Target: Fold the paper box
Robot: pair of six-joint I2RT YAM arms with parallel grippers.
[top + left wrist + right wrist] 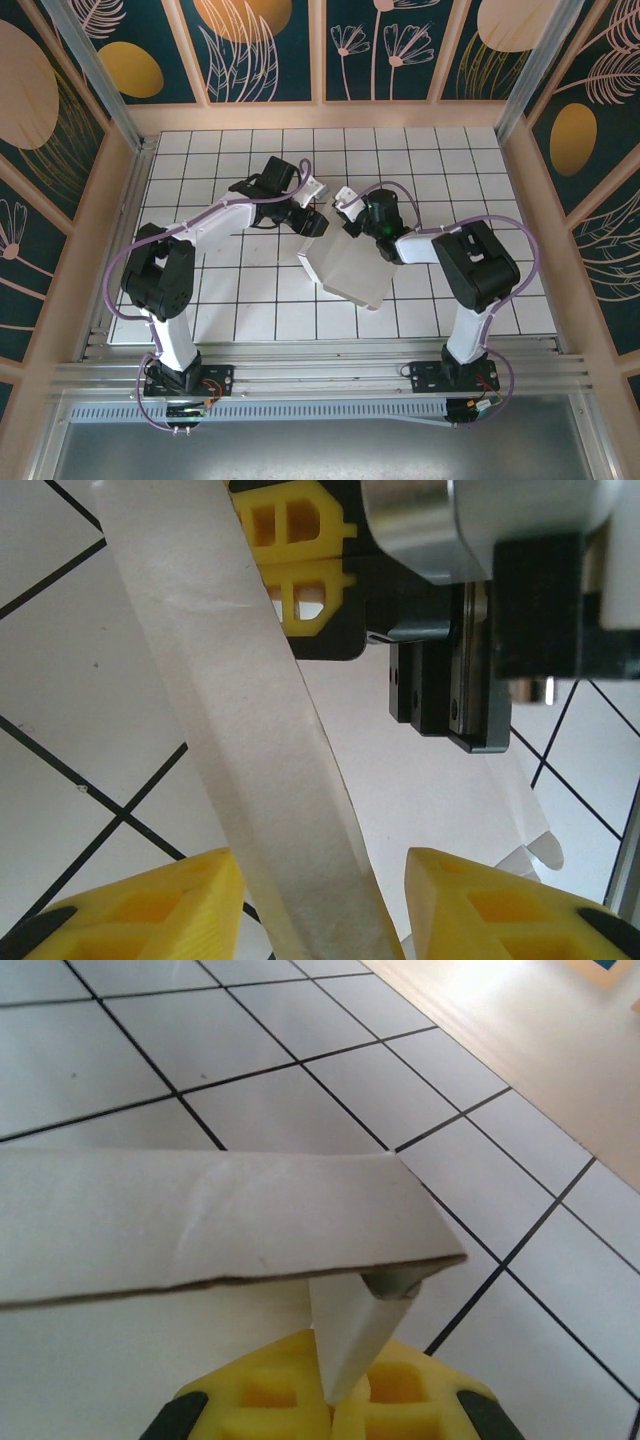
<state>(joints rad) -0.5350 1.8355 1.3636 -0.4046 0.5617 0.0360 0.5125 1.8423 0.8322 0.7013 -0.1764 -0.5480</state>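
Observation:
The narrow flap slants in under the wider panel's end, so I will open my right gripper and pinch the flap square with that panel's end (432,1228).
The white paper box (352,268) lies partly folded in the middle of the gridded table, with one panel tilted up. My right gripper (352,215) is at its far edge. In the right wrist view that gripper (345,1400) is shut on a narrow flap (355,1335) under a wider panel (200,1220). My left gripper (312,222) is just left of it at the same edge. In the left wrist view the left gripper (320,880) stands open, and a long white flap (250,730) runs between its yellow fingers (150,910) beside the left one. The right gripper's yellow fingers (290,560) show above.
The white gridded table top (220,300) is ringed by a low wooden wall (100,230). A metal rail (300,375) runs along the near edge, where both arm bases are bolted.

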